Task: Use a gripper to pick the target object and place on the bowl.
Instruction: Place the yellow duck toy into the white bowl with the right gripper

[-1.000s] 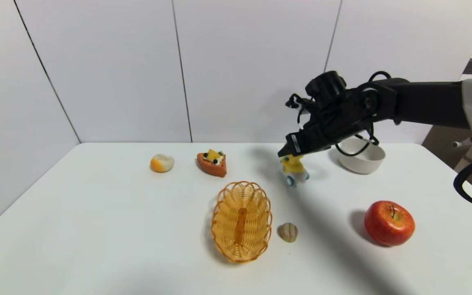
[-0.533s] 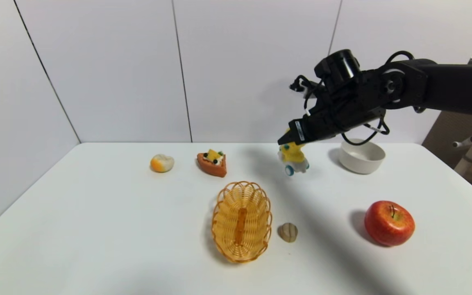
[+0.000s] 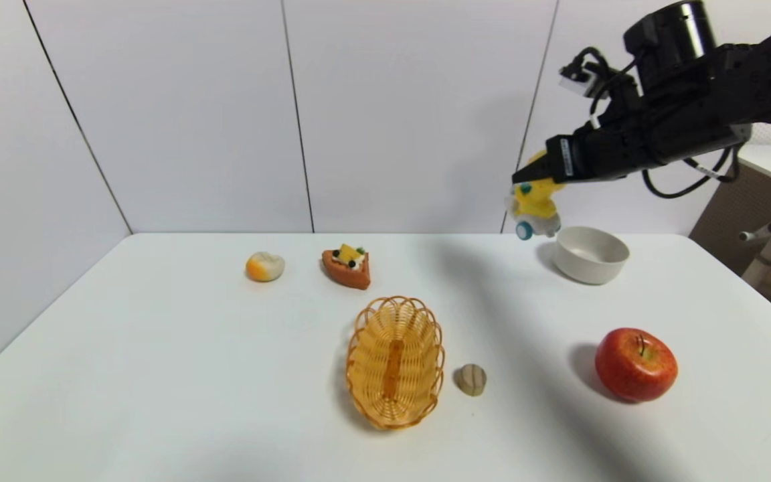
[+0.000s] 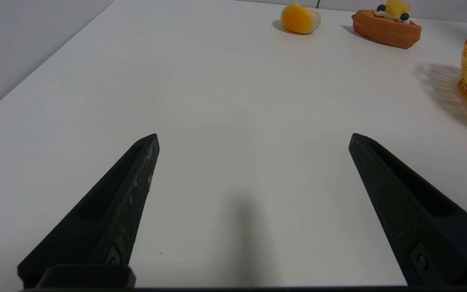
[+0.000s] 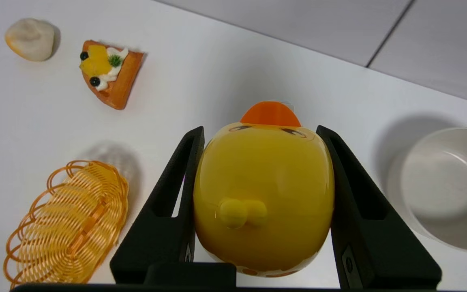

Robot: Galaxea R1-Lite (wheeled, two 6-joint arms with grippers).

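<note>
Next, my right gripper lets go of the yellow duck toy inside the off-white bowl (image 3: 591,240) (image 5: 449,182), at the back beyond the red apple.
My right gripper (image 3: 530,175) is shut on the yellow duck toy (image 3: 537,204) and holds it high above the table, just left of the off-white bowl (image 3: 590,255). In the right wrist view the duck's round head (image 5: 263,194) fills the space between the black jaws, and the bowl (image 5: 448,182) lies on the table beyond and to one side. The duck's white car base with blue wheels shows in the head view. My left gripper (image 4: 253,140) is open and empty, low over bare table; it does not show in the head view.
An orange woven basket (image 3: 395,360) stands mid-table with a small tan nut-like piece (image 3: 470,379) beside it. A red apple (image 3: 636,364) sits at the front right. A cake slice (image 3: 347,266) and a white-orange bun (image 3: 264,266) lie at the back left.
My right gripper has lifted the duck off the table and carried it up and to the right, toward the bowl. The left arm has not moved.
</note>
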